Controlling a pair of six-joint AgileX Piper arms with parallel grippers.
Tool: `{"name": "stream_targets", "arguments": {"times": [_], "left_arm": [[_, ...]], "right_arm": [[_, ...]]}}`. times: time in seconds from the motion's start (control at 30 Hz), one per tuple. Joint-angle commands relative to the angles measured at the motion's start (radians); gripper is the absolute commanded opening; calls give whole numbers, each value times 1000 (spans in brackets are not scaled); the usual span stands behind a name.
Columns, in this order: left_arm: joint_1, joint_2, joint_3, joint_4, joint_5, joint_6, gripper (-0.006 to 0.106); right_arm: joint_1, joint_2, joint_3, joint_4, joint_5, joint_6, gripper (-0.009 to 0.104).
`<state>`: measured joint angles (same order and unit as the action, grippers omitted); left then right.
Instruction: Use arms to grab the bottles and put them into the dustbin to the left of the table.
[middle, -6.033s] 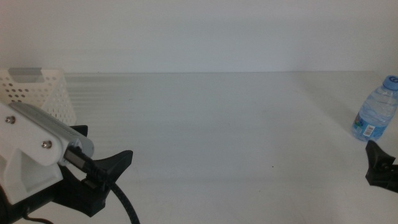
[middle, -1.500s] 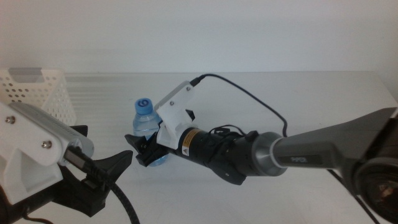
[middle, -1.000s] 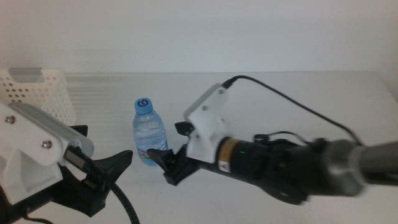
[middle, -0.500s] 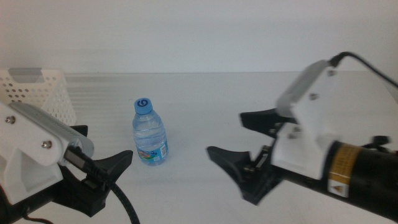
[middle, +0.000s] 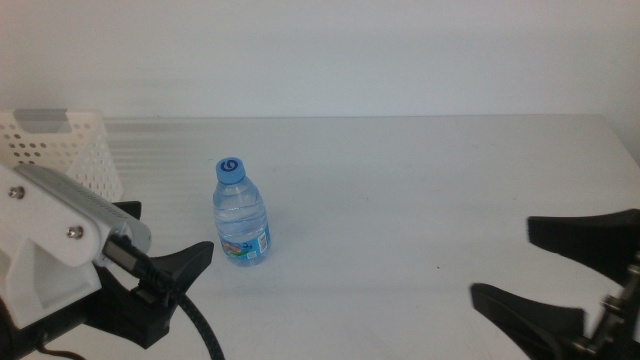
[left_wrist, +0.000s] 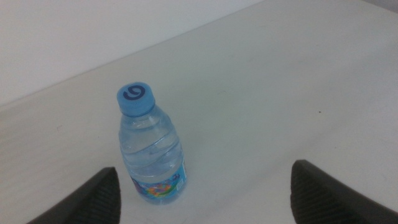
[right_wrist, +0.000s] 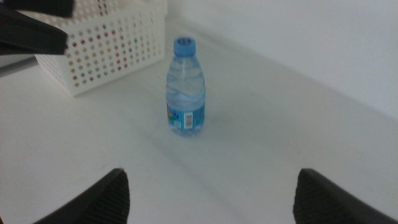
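My left gripper should grip the water bottle next, at the middle of its clear body (middle: 241, 217) (left_wrist: 153, 159), just above its colourful label.
A small clear water bottle (middle: 241, 218) with a blue cap stands upright on the table (middle: 420, 180), left of centre. The white perforated dustbin (middle: 62, 148) is at the far left, behind my left gripper (middle: 168, 232). That gripper is open and low at the picture's left, its nearer tip just short of the bottle. The left wrist view shows the bottle (left_wrist: 152, 155) standing ahead of the open left gripper (left_wrist: 205, 168), nearer one jaw. My right gripper (middle: 502, 262) is open and empty at the lower right, well away from the bottle (right_wrist: 185, 87).
In the right wrist view the dustbin (right_wrist: 106, 46) stands just beyond the bottle, with a dark finger of the left gripper (right_wrist: 31, 31) beside it. The table's right edge (middle: 625, 140) lies past the right gripper.
The right gripper carried the bottle from the far right to beside the left gripper, let go of it upright, and drew back to the lower right. The left arm has not moved.
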<state>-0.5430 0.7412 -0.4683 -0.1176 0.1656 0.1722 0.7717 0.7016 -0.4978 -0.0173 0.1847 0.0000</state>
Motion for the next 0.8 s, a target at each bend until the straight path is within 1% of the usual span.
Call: {"name": "stream_targets", "arguments": {"times": [0.0,0.33,0.4,0.67,0.77], "left_arm": [[-5,-5,-30,-13,-74,-15,90],[-5,-5,-30,-13,-74,-15,90],[-5,-5,-30,-13,-74,-15,90],[-1,-5,-30,-12,-82,-15,90],[44,-5,-4,-33,-110,-31,90]], "right_arm": [[2,-57,-12,29,-52,-77,82],[2,-99,8,34,-56,-67,82],[2,-98,8,11,-44,-73,82],[2,-98,8,12,-45,-64,82],[2,-98,8,12,-45,-64,82]]}}
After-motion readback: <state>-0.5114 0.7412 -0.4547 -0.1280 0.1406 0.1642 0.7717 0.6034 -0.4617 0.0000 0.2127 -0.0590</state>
